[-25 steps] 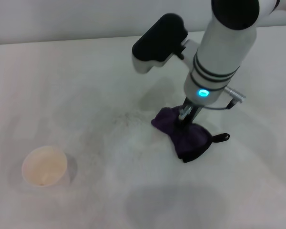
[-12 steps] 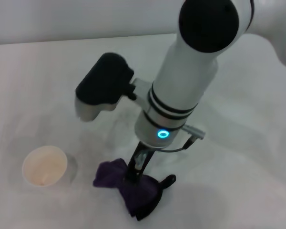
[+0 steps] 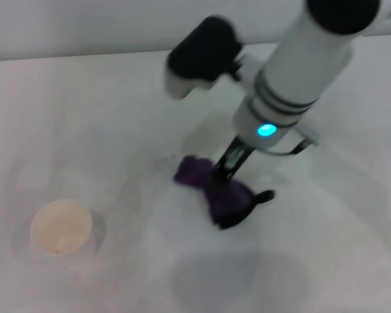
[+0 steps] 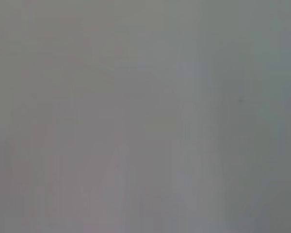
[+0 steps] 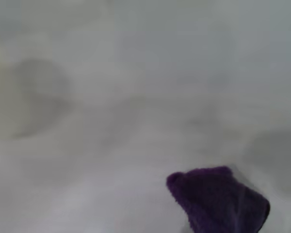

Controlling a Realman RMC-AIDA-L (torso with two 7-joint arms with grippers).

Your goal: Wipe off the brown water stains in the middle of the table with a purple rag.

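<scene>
The robot's right gripper should set the purple rag down on the bare white table far across from the paper cup (image 3: 330, 166).
My right gripper (image 3: 223, 175) is shut on the purple rag (image 3: 216, 190) and presses it down on the white table (image 3: 117, 117) near the middle. The rag is dark purple with a black trim and a small black loop (image 3: 264, 195) trailing to the right. It also shows in the right wrist view (image 5: 218, 199), bunched on the tabletop. I see no tan-brown stain on the table around the rag; only faint grey smudges show. My left gripper is out of view; the left wrist view shows only blank grey.
A white paper cup (image 3: 60, 226) stands at the near left of the table, well apart from the rag. The table's far edge (image 3: 85, 57) runs along the top of the head view.
My right gripper has dragged the rag from the near left, close to the cup, back up and to the right toward the table's middle. A second ago it was still farther right.
</scene>
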